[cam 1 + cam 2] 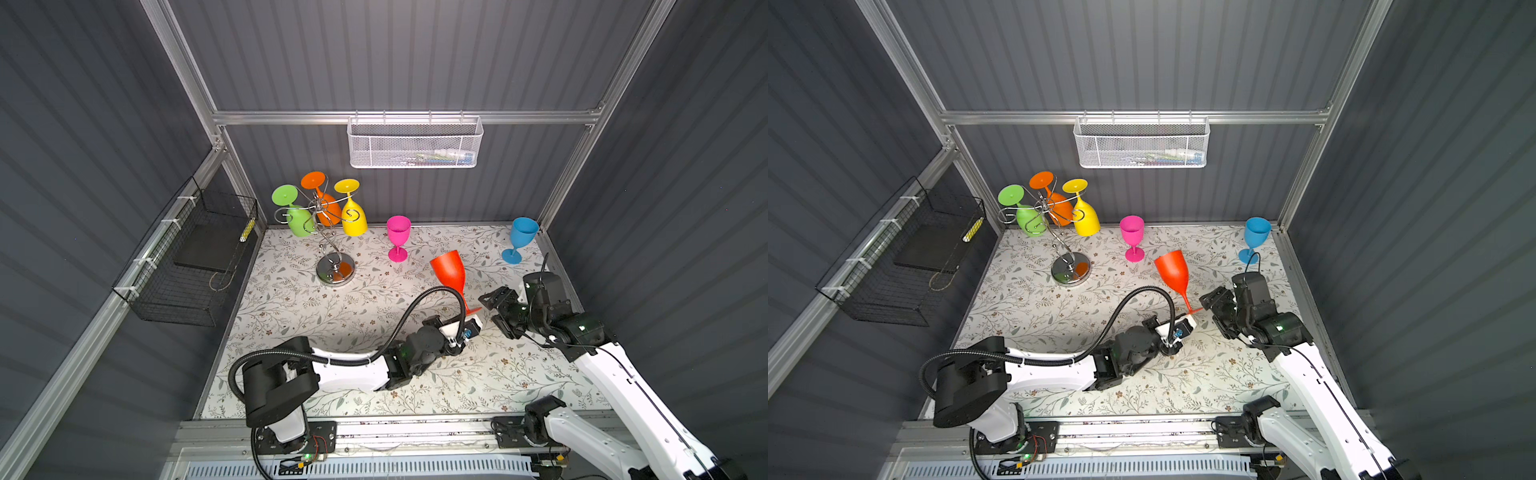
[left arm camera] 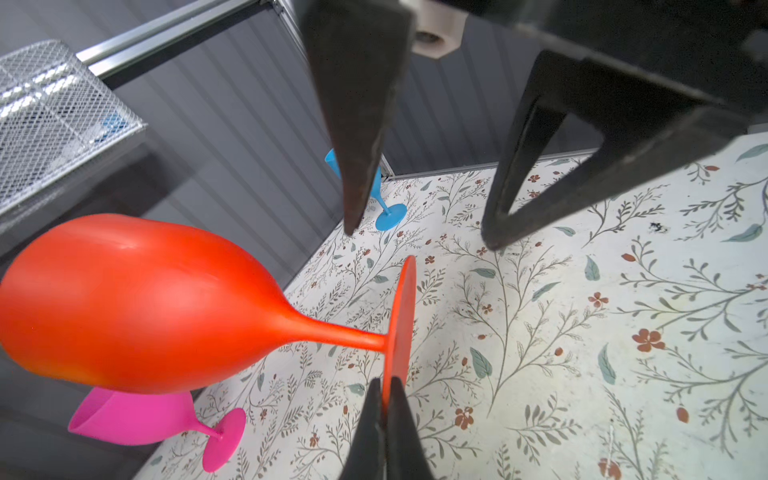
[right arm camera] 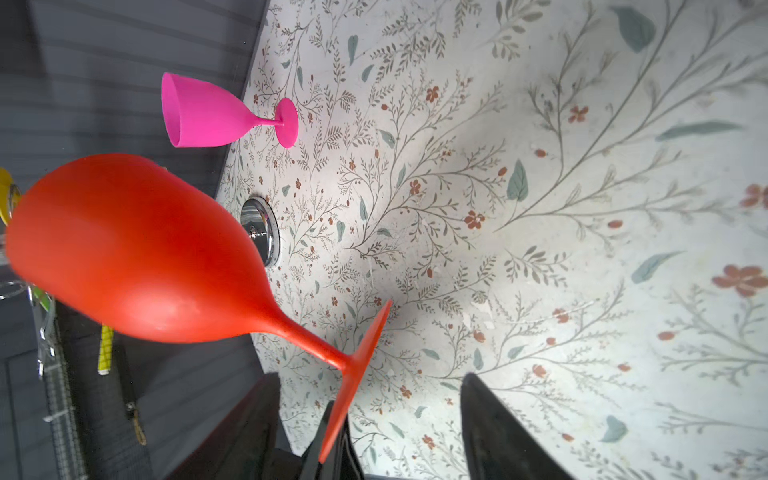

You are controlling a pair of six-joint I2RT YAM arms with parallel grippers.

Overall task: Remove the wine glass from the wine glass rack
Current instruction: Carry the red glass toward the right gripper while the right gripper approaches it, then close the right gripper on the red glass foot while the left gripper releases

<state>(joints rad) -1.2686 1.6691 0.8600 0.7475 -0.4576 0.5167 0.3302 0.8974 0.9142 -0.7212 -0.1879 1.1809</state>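
The robot's left gripper pinches the foot that the red wine glass must stand on, so the right gripper will hold the glass while the left gripper takes the bowl's rim (image 1: 444, 257).
A red wine glass (image 1: 449, 270) hangs tilted above the table. My left gripper (image 2: 386, 384) is shut on the rim of its foot. My right gripper (image 3: 370, 378) is open, one finger on each side of that same foot without touching it. In both top views the two grippers meet at the foot, left gripper (image 1: 471, 315) and right gripper (image 1: 488, 309). The wine glass rack (image 1: 336, 269) stands at the back left on its round chrome base. Green (image 1: 299, 220), orange (image 1: 328, 205) and yellow (image 1: 355, 218) glasses hang upside down from it.
A pink glass (image 1: 398, 232) and a blue glass (image 1: 523, 235) stand upright near the back wall. A white mesh basket (image 1: 415, 143) hangs on the back rail. A black wire basket (image 1: 187, 257) is fixed to the left wall.
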